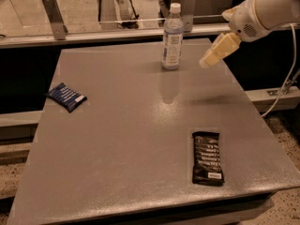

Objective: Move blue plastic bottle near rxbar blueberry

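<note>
My gripper is to go to the plastic bottle next, and there it will take hold of the bottle's pale label (pixel 172 44), well below its white cap.
The clear plastic bottle (pixel 172 37) stands upright near the far edge of the grey table (pixel 140 139), with a white cap and a pale label. The rxbar blueberry (pixel 66 96), a small flat dark blue wrapper, lies near the table's left edge. The gripper (pixel 206 61) hangs above the table's far right, a short way to the right of the bottle and about level with its lower half. It holds nothing and does not touch the bottle.
A longer black bar wrapper (pixel 207 158) with white text lies near the table's front right. A metal rail with brackets (pixel 52 15) runs behind the far edge. A cable (pixel 285 86) hangs at the right, off the table.
</note>
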Controlling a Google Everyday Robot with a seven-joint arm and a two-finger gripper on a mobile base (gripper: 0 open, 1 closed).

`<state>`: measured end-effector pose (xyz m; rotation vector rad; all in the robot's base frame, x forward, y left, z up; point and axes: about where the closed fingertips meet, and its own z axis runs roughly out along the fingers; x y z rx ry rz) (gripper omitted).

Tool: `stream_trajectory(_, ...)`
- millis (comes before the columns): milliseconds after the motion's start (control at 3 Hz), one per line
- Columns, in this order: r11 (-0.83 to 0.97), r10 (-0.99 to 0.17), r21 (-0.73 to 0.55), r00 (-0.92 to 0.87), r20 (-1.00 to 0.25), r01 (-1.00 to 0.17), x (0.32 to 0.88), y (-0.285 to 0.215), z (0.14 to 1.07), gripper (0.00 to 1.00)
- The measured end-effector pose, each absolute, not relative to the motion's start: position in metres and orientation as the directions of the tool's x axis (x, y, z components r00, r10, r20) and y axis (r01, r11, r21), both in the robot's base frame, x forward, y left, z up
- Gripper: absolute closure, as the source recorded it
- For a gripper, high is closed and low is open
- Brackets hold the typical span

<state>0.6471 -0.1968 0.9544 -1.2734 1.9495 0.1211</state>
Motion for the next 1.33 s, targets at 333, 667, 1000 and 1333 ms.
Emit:
stream_trajectory(333, 0.537, -0.631, -0.287, -0.152, -0.76, -0.793, 0.685, -0.185, 0.951, 0.0)
stream_trajectory(667, 0.56, -0.513, -0.229, -0.116, -0.85, -0.796, 0.715, -0.171, 0.943, 0.0)
stream_trajectory(1000, 0.551, -0.41, -0.163, -0.095, -0.907, -0.818, 0.733, -0.155, 0.93, 0.0)
stream_trajectory(1333, 0.515, -0.322, -0.107, -0.076, -0.943, -0.85, 0.741, -0.134, 0.919, 0.0)
